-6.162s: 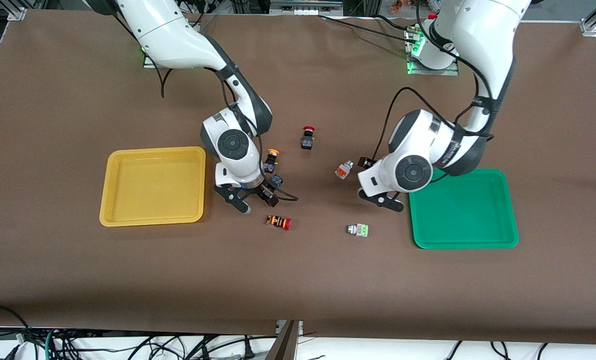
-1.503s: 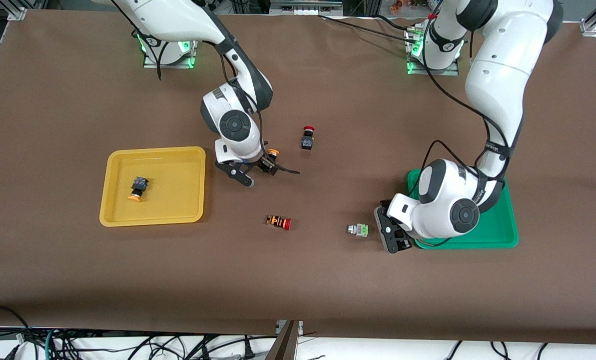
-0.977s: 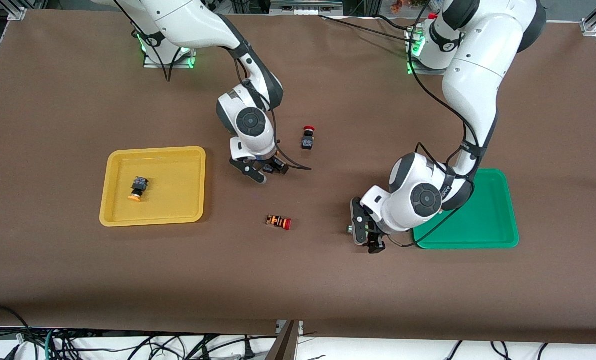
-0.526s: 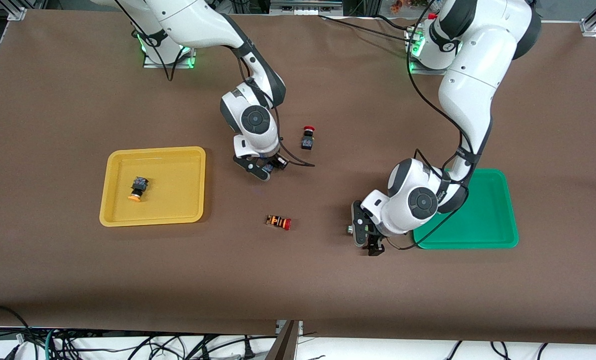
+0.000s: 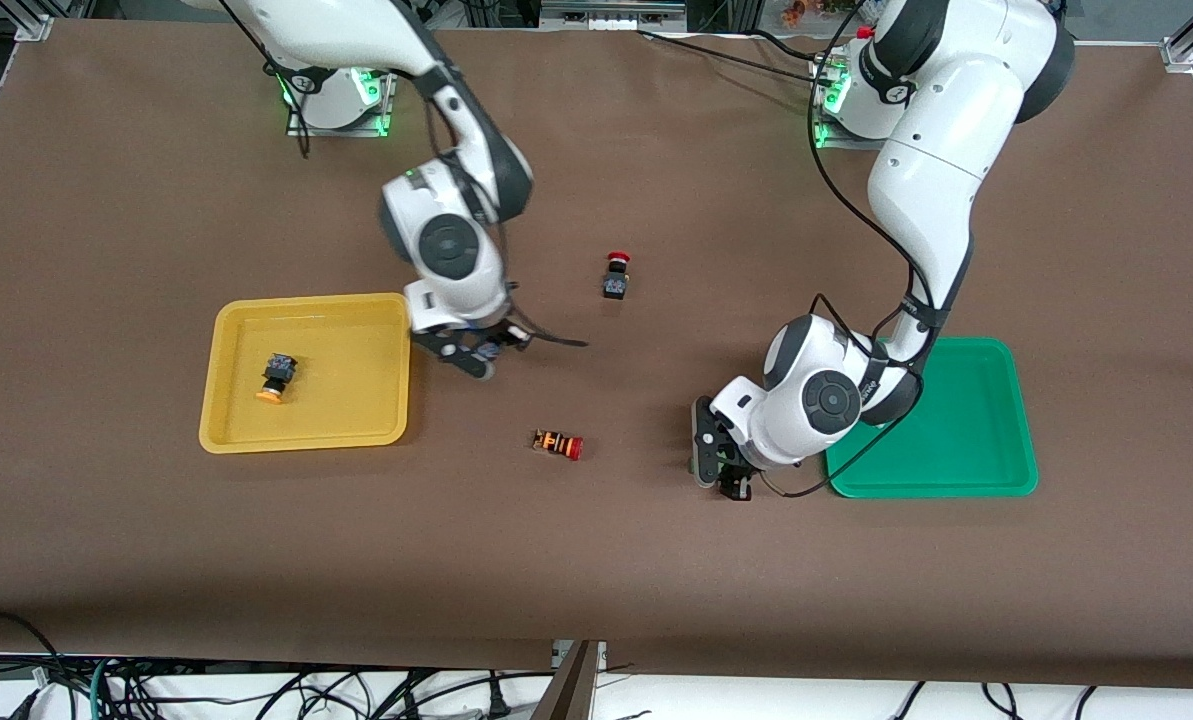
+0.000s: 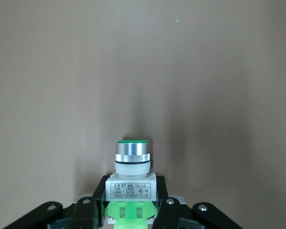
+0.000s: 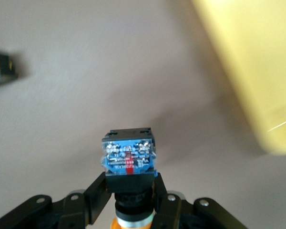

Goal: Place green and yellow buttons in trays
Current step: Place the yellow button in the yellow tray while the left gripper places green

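Next, I open my left gripper and release the silver-white switch with the green block near the middle of the green tray point(image 5: 929, 432). That switch is now low beside the green tray.
My right gripper point(image 5: 481, 352) is shut on a black-bodied switch with a yellow-orange cap point(image 7: 128, 160) and holds it over the table beside the yellow tray point(image 5: 226, 330), which also shows in the right wrist view point(image 7: 257, 71). A second yellow-capped switch point(image 5: 276, 378) lies in that tray. My left gripper point(image 5: 718, 470) is shut on the silver-white switch with the green block point(image 6: 132, 186), low over the table beside the green tray point(image 5: 956, 460). The switch with the orange block is hidden.
A black switch with a red cap point(image 5: 616, 275) stands mid-table, farther from the front camera than both grippers. An orange-striped switch with a red cap point(image 5: 558, 444) lies between the two trays. A small dark object point(image 7: 0, 69) shows at the edge of the right wrist view.
My right gripper has carried its yellow-capped switch from beside the red-capped switch toward the yellow tray. My left gripper has come down and closed on the green-block switch.
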Controlling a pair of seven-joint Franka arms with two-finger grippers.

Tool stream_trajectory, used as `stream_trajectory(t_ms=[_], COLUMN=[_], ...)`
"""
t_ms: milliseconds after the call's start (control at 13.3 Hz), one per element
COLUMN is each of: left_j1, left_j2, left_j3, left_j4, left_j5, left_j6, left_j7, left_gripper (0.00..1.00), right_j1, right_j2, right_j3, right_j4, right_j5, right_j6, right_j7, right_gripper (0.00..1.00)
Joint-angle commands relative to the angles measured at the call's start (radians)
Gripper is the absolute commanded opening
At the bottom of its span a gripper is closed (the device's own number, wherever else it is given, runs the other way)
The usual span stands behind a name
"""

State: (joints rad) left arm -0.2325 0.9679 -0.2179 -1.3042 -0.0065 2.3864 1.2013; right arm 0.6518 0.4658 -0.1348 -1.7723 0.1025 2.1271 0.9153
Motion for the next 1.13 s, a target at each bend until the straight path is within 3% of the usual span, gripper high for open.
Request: stream_trajectory(t_ms=[0, 225, 451, 676, 902, 1052], left_j1=[0.016, 0.09, 0.175, 0.292, 0.386, 0.41], left_j2=[-0.052, -0.126, -0.199, -0.221, -0.213, -0.21], left_j3=[0.003, 0.002, 0.011, 0.012, 0.011, 0.012], left_j4=[0.005, 0.008, 0.006, -0.001, -0.069, -0.13], left_j5=[0.007, 0.0, 0.014, 0.022, 0.072, 0.12], left_j6=[-0.077, -0.252, -0.441, -0.584, -0.558, -0.48], left_j7=[-0.031, -0.065, -0.074, -0.053, 0.0, 0.041], left_gripper=[0.0, 0.0, 0.01, 0.01, 0.01, 0.04], right_j1=[-0.078, -0.08, -0.081, -0.083, -0.093, -0.095], right_j2=[-0.119, -0.13, -0.13, -0.118, -0.105, -0.084], right_j3=[-0.069, -0.192, -0.274, -0.287, -0.285, -0.285], right_j4=[-0.03, -0.058, -0.14, -0.226, -0.33, -0.346], right_j5=[0.011, 0.022, 0.167, 0.192, 0.194, 0.194], right_j6=[-0.14, -0.136, -0.055, 0.081, 0.273, 0.324], right_j7=[-0.284, -0.484, -0.686, -0.753, -0.823, -0.858], right_gripper=[0.0, 0.0, 0.0, 0.0, 0.0, 0.0])
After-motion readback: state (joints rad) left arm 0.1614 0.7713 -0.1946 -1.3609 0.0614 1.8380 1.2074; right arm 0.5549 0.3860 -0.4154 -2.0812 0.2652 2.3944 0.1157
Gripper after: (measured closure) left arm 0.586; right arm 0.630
